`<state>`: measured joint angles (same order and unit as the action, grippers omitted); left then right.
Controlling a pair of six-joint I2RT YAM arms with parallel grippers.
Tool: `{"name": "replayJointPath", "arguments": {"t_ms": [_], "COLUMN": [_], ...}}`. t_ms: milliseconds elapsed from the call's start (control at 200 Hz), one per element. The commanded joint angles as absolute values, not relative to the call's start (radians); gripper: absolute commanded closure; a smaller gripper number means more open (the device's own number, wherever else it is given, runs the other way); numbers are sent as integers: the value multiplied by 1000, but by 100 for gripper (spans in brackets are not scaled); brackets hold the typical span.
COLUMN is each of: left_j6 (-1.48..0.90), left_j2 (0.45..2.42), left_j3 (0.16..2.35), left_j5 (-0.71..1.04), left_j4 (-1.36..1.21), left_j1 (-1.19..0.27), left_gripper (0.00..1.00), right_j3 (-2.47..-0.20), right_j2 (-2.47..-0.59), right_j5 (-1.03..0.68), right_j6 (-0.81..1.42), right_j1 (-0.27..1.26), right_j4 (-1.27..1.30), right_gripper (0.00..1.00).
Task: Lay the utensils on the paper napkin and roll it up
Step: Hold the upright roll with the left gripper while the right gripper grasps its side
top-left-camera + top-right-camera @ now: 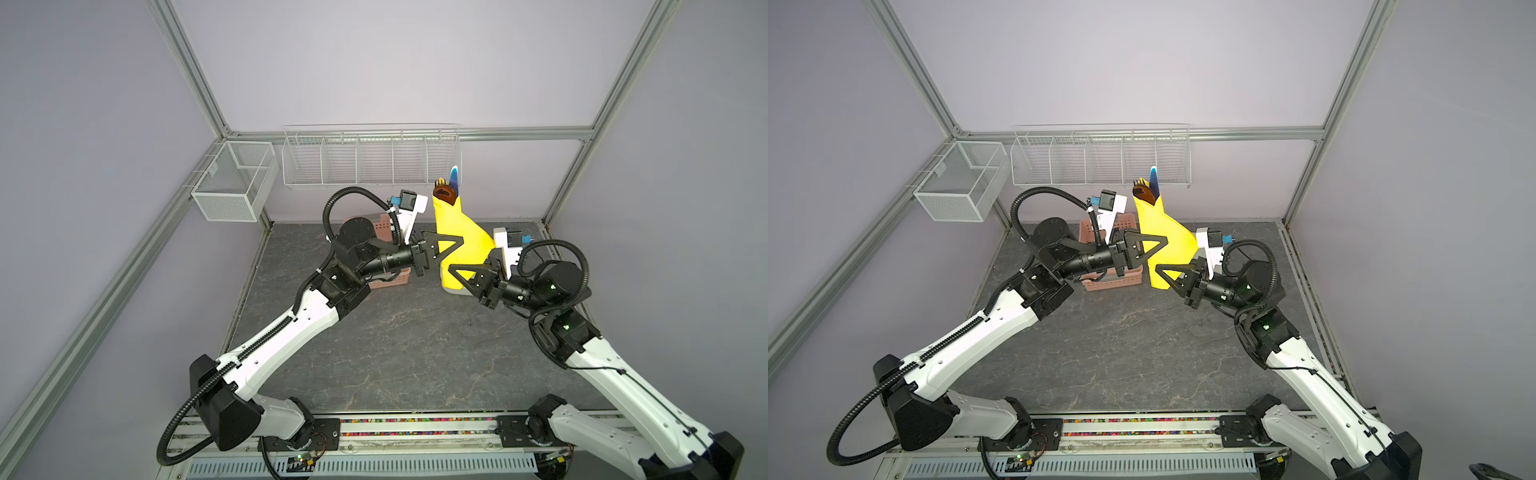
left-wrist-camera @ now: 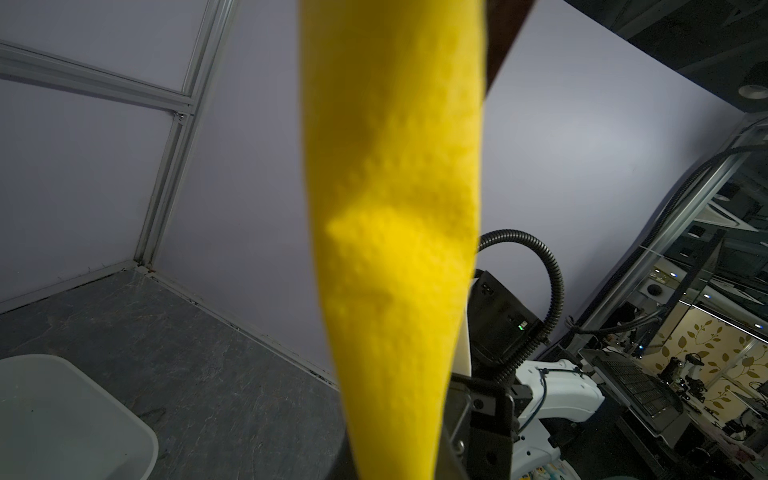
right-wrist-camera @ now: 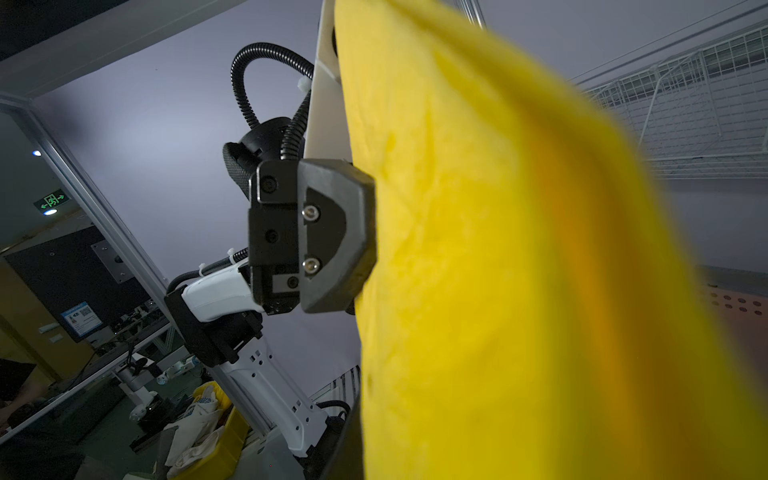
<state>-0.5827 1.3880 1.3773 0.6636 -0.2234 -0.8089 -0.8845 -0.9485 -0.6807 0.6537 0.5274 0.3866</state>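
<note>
The paper napkin's loose side flares over my right gripper; it should open, wrap that side around and pinch the roll's lower part (image 1: pixel 452 278).
The paper napkin (image 1: pixel 457 226) (image 1: pixel 1165 228) is a bright yellow roll held upright above the table, widest in the middle, where a loose flap juts out to the right. The utensils (image 1: pixel 446 190) (image 1: pixel 1145 191) are wrapped inside it; only their dark heads stick out of the top, with a blue-tipped one the highest. My left gripper (image 1: pixel 457 243) (image 1: pixel 1163 243) is shut on the middle of the roll from the left. From the right, my right gripper (image 1: pixel 455 269) (image 1: pixel 1160 268) is shut on the roll lower down. The napkin (image 2: pixel 395 249) (image 3: pixel 498 291) covers the middle of the left wrist view and about half of the right one, and hides most of each gripper's own jaws.
A pink perforated basket (image 1: pixel 388 281) (image 1: pixel 1115 283) stands on the table under the left arm. The white tub (image 2: pixel 62 415) sits below the roll. A wire rack (image 1: pixel 370 158) hangs on the back wall, close behind the utensil heads, and a mesh basket on the left wall.
</note>
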Motion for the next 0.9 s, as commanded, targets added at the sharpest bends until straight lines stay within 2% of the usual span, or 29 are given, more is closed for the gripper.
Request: {"name": "replayJointPath", "arguments": {"t_ms": [0,70,250,450,545,715,895], "left_j6": [-576,-556,-513,-433,-391,-364,-366], "left_j2": [1387,1382,1363,1346,1346,1348,1344], "left_j3": [1402,1400,1386,1371,1374,1370,1358], "left_j5": [677,669,639,585,564,587,619], "left_j4": [-243,-229,-190,-105,-62,-49,-63], "left_j1": [-811,-811,-797,-769,-763,-762,-762], "left_gripper": [95,99,100,100,100,100,100], "right_j3": [-905,-905,-888,-927,-972,-1089,-1191], "right_j2": [-925,-913,-827,-697,-677,-783,-899], "right_j5": [-675,-654,-510,-300,-312,-483,-534], "right_j6": [633,620,550,476,462,467,450], "right_j1": [534,535,534,532,531,532,533], "right_j4": [441,406,184,-138,-194,-206,-251], "right_gripper": [94,91,65,54,54,58,68]}}
